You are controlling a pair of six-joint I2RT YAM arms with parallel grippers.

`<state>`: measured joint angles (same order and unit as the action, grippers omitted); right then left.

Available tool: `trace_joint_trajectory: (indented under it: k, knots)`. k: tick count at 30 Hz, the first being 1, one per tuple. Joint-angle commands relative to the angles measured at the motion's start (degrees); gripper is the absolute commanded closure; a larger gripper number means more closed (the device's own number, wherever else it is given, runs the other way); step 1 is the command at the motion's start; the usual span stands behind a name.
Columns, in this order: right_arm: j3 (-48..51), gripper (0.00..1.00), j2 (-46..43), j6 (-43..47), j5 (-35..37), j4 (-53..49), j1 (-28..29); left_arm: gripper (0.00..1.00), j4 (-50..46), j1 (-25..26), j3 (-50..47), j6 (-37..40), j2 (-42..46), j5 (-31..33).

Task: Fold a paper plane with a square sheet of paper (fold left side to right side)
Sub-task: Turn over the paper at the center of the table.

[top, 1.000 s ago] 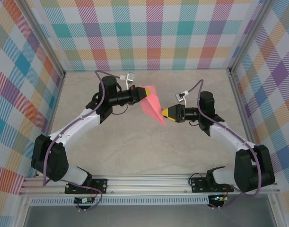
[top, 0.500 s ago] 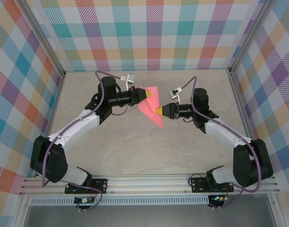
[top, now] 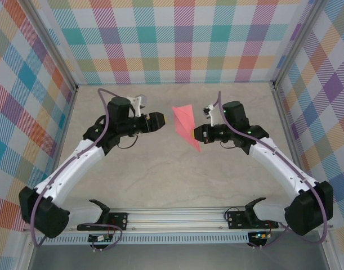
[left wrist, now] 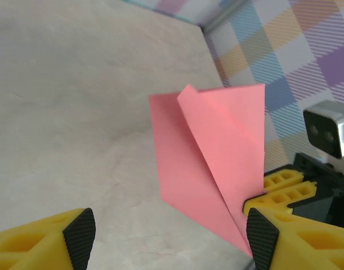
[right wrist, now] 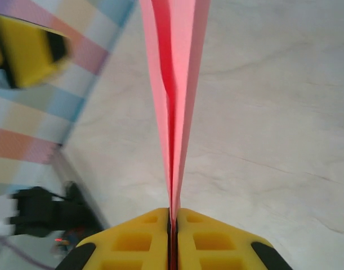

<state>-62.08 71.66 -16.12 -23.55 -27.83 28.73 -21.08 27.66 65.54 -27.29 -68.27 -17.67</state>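
The paper (top: 188, 111) is pinched in my right gripper alone and my left gripper is clear of it, so next I will turn the paper over with my right gripper and lay it on the table before that gripper opens.
The salmon-pink paper is a folded pointed plane (top: 185, 122), hanging above the table between the two arms. My right gripper (top: 197, 134) is shut on its lower pointed end; in the right wrist view the paper (right wrist: 174, 84) rises edge-on out of the closed yellow gripper (right wrist: 172, 225). My left gripper (top: 164, 119) is open, just left of the paper and apart from it. In the left wrist view the plane (left wrist: 217, 163) is ahead of my open gripper (left wrist: 170, 239), its tip near the right fingertip (left wrist: 262, 239), with nothing between the pads.
The marble-look tabletop (top: 160, 169) lies below, with checked walls on three sides. An aluminium rail (top: 177, 216) with both arm bases runs along the near edge. The right arm's wrist camera (left wrist: 328, 128) sits close to my left gripper's right side.
My left gripper has let go of the paper, opened and drawn back to the left. The right gripper has closed on the paper, and the plane now hangs from it alone.
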Motion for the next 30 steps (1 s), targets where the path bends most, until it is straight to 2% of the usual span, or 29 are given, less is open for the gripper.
trace_joint_trajectory:
  k: [1,5,7,9,13,20,26,28,30]
  knots:
    - [-5.61,0.89,3.73,7.85,31.36,-18.89,6.25,0.26,-5.64,-0.04,-2.67,3.66,6.85,15.12]
    - [-12.85,0.88,11.31,4.72,55.89,-29.60,13.38,0.26,-5.89,0.11,-6.79,2.03,13.17,23.81]
    - [-16.22,0.88,16.09,2.79,64.42,-33.78,16.10,0.26,-6.42,0.10,-8.22,1.10,15.58,27.09]
    - [-19.11,0.88,21.08,1.11,71.01,-37.35,18.28,0.26,-6.86,0.11,-9.41,0.40,17.65,29.54]
    - [-23.52,0.87,31.40,0.28,78.83,-40.87,21.88,0.26,-8.39,0.11,-11.10,-0.55,20.38,32.11]
    - [-29.50,0.85,48.00,0.57,82.35,-42.56,25.53,0.26,-10.79,0.11,-12.69,-1.27,22.62,32.78]
    - [-31.23,0.80,55.91,0.01,81.54,-42.45,27.34,0.26,-11.35,0.11,-12.47,-1.18,22.84,33.07]
    - [-31.51,0.76,57.31,0.82,78.53,-42.30,27.86,0.26,-11.06,0.10,-12.53,-1.09,22.61,32.86]
    - [-31.15,0.72,57.37,2.15,72.43,-40.87,27.90,0.26,-10.91,0.09,-12.73,-0.67,22.17,32.89]
